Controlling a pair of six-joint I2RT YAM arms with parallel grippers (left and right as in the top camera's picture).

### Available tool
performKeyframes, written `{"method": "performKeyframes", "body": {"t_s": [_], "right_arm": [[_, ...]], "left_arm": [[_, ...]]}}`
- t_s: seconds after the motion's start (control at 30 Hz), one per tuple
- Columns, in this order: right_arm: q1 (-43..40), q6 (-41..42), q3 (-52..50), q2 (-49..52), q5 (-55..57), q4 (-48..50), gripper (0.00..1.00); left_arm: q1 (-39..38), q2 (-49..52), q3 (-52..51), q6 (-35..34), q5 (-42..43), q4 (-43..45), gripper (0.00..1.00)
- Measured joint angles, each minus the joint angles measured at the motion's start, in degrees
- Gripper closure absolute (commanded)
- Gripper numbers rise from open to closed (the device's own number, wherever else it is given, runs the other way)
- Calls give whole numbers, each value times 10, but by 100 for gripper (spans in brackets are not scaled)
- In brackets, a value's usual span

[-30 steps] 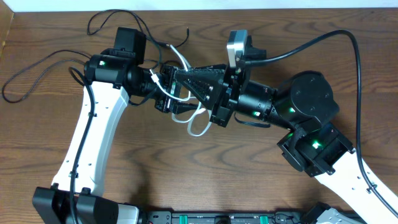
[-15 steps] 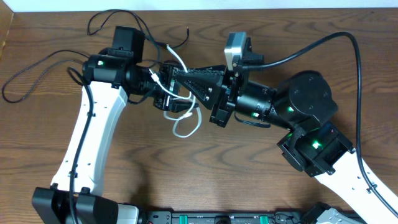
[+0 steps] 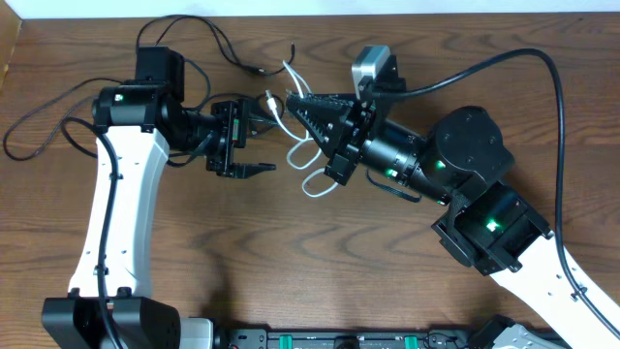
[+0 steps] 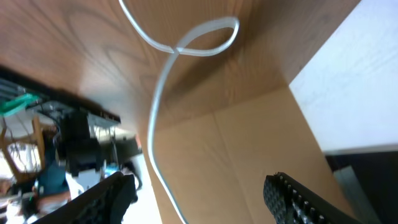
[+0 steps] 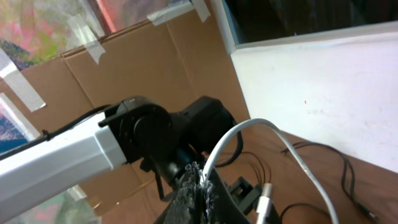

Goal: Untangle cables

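Next, my left gripper takes that piece of the white cable (image 4: 171, 198) before my right gripper opens, because the white cable hangs from my right gripper and is still just beyond my left gripper's open fingers.
In the overhead view my right gripper (image 3: 294, 100) is shut on the white cable (image 3: 306, 184), which hangs in loops below it. The right wrist view shows that cable (image 5: 261, 124) rising out of the closed jaws (image 5: 202, 182), with its plug (image 5: 266, 205) beside them. My left gripper (image 3: 263, 136) stands open just left of the right one. In the left wrist view the white cable (image 4: 205, 38) runs loose just beyond the two wide-apart fingers (image 4: 106, 199), touching neither. Two black cables (image 3: 29, 121) (image 3: 208, 29) lie on the table at the upper left.
The wooden table (image 3: 291, 262) ends at a white wall along the far edge. A thick black robot cable (image 3: 542, 68) arcs over the right side. Brown cardboard (image 5: 143, 68) stands beyond the table. A dark equipment bar (image 3: 339, 339) runs along the near edge.
My left gripper has stayed open and drawn back to the left. The right gripper has kept hold of the cable and shifted slightly up and left.
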Motion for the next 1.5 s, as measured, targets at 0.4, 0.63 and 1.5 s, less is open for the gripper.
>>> {"method": "performKeyframes", "body": {"t_s": [0.4,0.63,1.5], "right_arm": [[13,17,0,29,6,39,99],[14,23,0,30,8,74,99],[18,29,0,46,12,128,99]], "left_arm": [[-34,0,0,-7,31,2,29],[-34,0,0,-9,38,1,42],[-34,0,0,-39,46,2,52]]}}
